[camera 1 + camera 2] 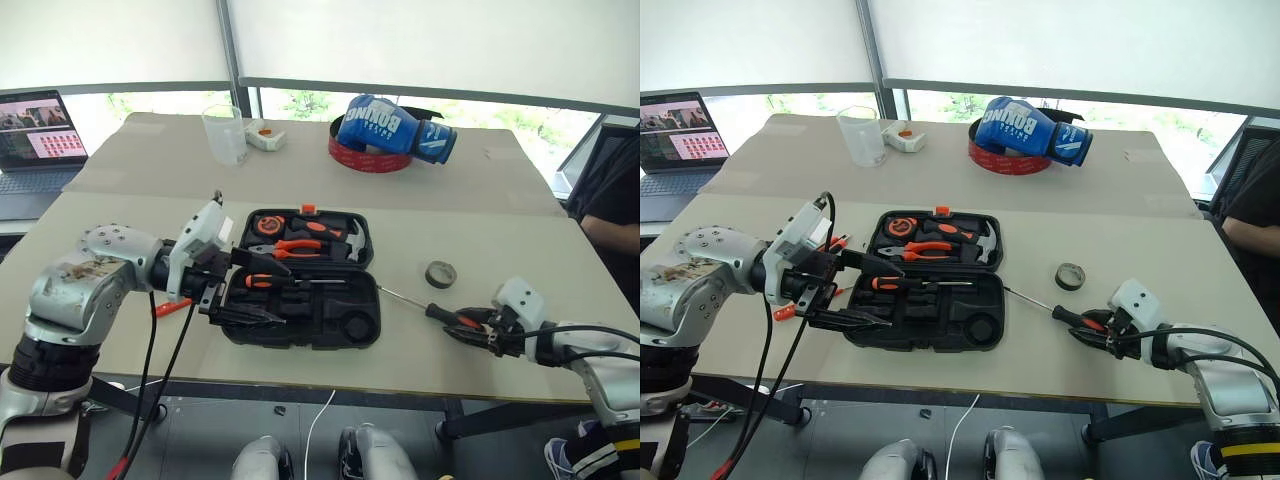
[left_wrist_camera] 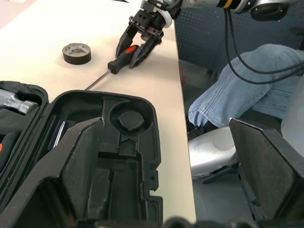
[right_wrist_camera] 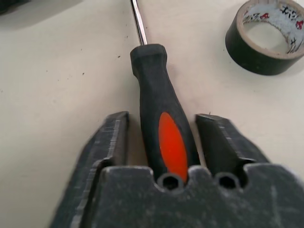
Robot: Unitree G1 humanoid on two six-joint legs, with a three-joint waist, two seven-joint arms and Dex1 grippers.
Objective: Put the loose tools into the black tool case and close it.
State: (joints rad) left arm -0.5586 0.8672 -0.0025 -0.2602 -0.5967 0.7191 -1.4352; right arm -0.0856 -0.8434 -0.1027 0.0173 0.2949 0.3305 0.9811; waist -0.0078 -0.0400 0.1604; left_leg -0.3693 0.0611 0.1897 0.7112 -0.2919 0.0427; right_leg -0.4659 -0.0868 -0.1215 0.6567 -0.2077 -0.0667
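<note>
The screwdriver in my right gripper needs to be released in the tool case (image 1: 317,293), where it will lie along the near side of the shaft of the other screwdriver.
The black tool case (image 1: 340,325) lies open mid-table. One black-and-orange screwdriver (image 1: 262,282) rests in its near half. My left gripper (image 1: 283,297) hovers over that half, its fingers (image 2: 71,161) spread wide open and empty. Right of the case, a second black-and-orange screwdriver (image 3: 164,123) lies on the table with its shaft pointing at the case. My right gripper (image 1: 470,326) is open around its handle, one finger (image 3: 111,142) on each side. A slim orange tool (image 1: 172,307) peeks out beside my left forearm, mostly hidden.
The case's far half holds orange-handled pliers (image 1: 295,246), a hammer and a tape measure. A black tape roll (image 1: 441,274) sits near the right screwdriver. Farther back are a blue boxing glove (image 1: 390,128) on a red ring, a clear cup (image 1: 225,135) and a laptop (image 1: 35,135). A person sits at right (image 1: 612,200).
</note>
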